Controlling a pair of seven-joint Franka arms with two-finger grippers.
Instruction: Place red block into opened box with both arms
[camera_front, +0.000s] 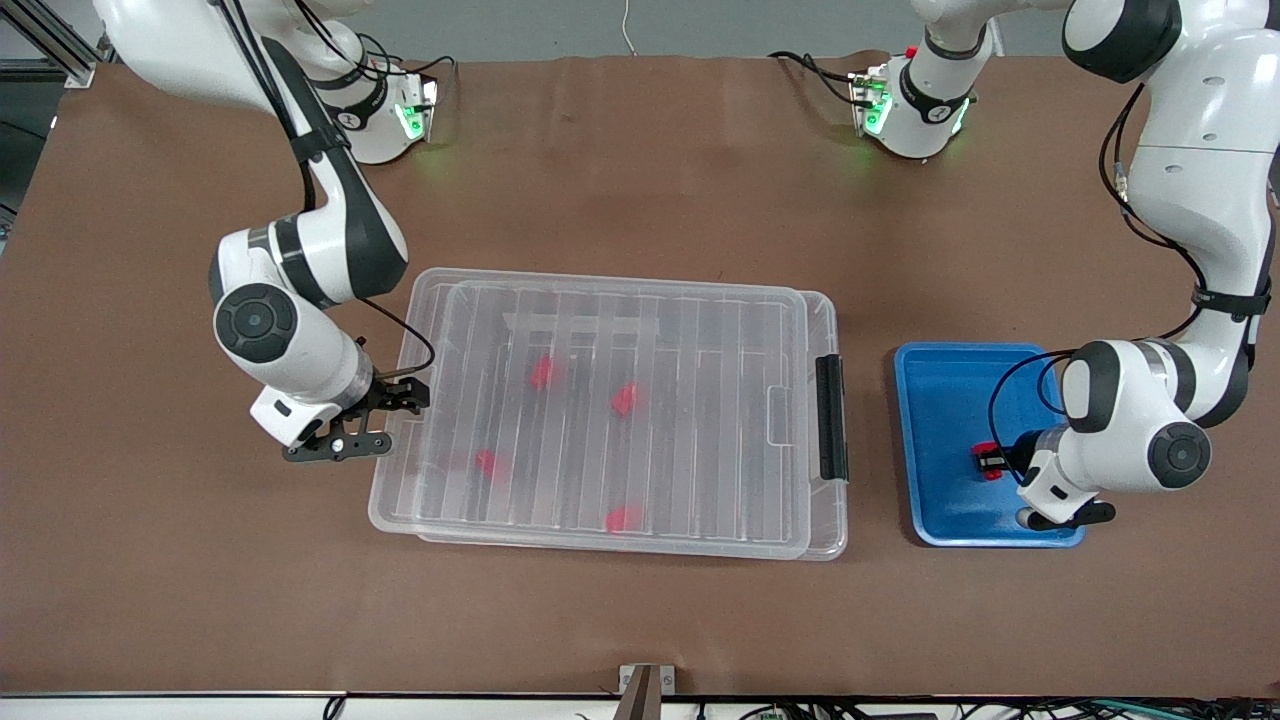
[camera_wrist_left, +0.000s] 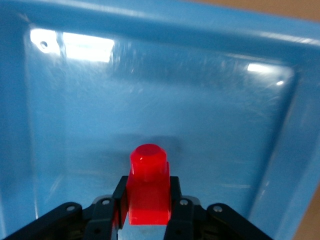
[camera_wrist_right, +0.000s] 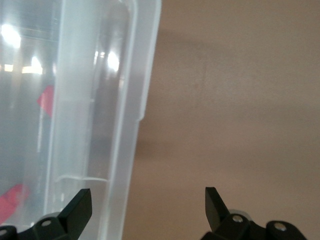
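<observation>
My left gripper should release the red block, now low in the blue tray, inside the box (camera_front: 737, 442), between the black latch and the small red blocks.
The red block (camera_front: 990, 461) (camera_wrist_left: 148, 185) sits low in the blue tray (camera_front: 940, 400) (camera_wrist_left: 175, 100), stub end pointing away from the hand. My left gripper (camera_front: 993, 462) (camera_wrist_left: 146, 192) is shut on it, one finger against each side. The box (camera_front: 640, 298) (camera_wrist_right: 100, 100) lies mid-table with its ribbed clear lid lying on it and its black latch (camera_front: 831, 417) at the end toward the left arm. My right gripper (camera_front: 405, 420) (camera_wrist_right: 147, 197) stands open at the box's other short end, one finger over the rim, the other over the table, holding nothing.
Several small red blocks (camera_front: 625, 399) show through the lid inside the box. The blue tray stands beside the box's latch end, toward the left arm's end of the table. Brown tabletop (camera_front: 640, 620) surrounds both.
</observation>
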